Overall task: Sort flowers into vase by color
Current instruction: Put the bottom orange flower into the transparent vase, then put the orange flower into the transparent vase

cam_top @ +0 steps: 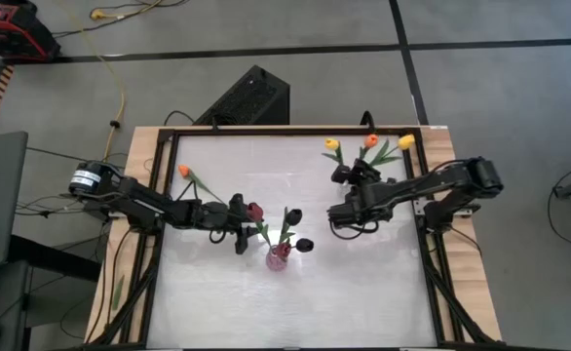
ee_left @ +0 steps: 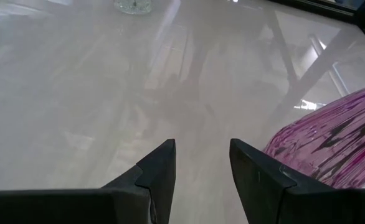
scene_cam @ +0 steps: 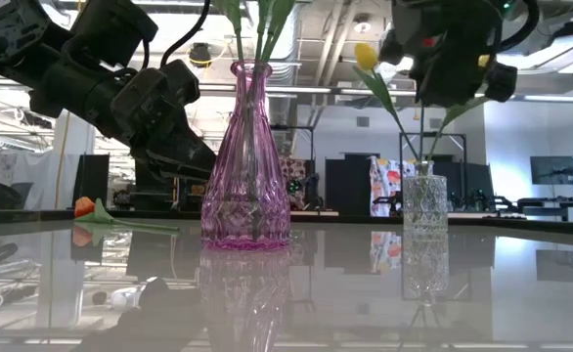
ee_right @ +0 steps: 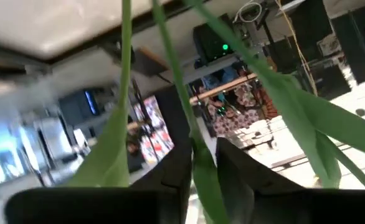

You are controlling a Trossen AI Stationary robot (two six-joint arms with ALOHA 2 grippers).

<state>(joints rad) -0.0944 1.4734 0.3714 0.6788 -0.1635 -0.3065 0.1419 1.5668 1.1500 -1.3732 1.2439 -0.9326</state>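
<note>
The orange tulip is lying down, and next I need to move my left gripper to it and close on the tulip's green stem (cam_top: 208, 189), close to its leaves.
A pink glass vase (cam_top: 278, 255) (scene_cam: 245, 166) stands mid-table on its base with dark maroon tulips (cam_top: 255, 211) in it. My left gripper (cam_top: 245, 232) (ee_left: 201, 155) hovers open just left of it, nothing between its fingers. A clear glass vase (scene_cam: 424, 205) stands at the far right with yellow (cam_top: 331, 145) and orange (cam_top: 370, 141) tulips leaning out of it. My right gripper (cam_top: 352, 177) (ee_right: 203, 171) is above that vase, among the stems, closed about one green stem. One orange tulip (cam_top: 184, 171) (scene_cam: 84, 206) lies flat on the table at the far left. My right gripper has a green tulip stem (ee_right: 198, 155) between its two fingers, and the stem fills the narrow gap. The fingers lie across the stem, well above the clear vase's mouth. The stem runs on down toward the vase (scene_cam: 424, 171); which head it bears I cannot tell.
A black frame rail (cam_top: 295, 130) runs round the glossy white table top. A black box (cam_top: 251, 96) sits on the floor beyond the far edge. Bare table lies in front of both vases (cam_top: 295, 307).
</note>
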